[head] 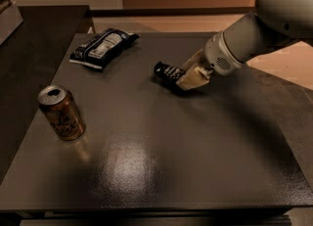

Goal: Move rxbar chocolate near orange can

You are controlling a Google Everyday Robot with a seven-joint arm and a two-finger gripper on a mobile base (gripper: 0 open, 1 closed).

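Observation:
I will let go of the rxbar chocolate with my gripper on the table (109, 123) against the orange can, toward the middle of the table.
The rxbar chocolate (167, 71) is a small black bar with white lettering, held just above the dark table near its middle back. My gripper (188, 79) comes in from the right and is shut on the bar's right end. The orange can (61, 113) stands upright at the table's left side, well to the left of the bar and nearer the front.
A dark-blue-and-white snack bag (103, 47) lies at the back left of the table (161, 171). A darker counter (34, 39) adjoins the table on the left. My arm (264, 24) spans the upper right.

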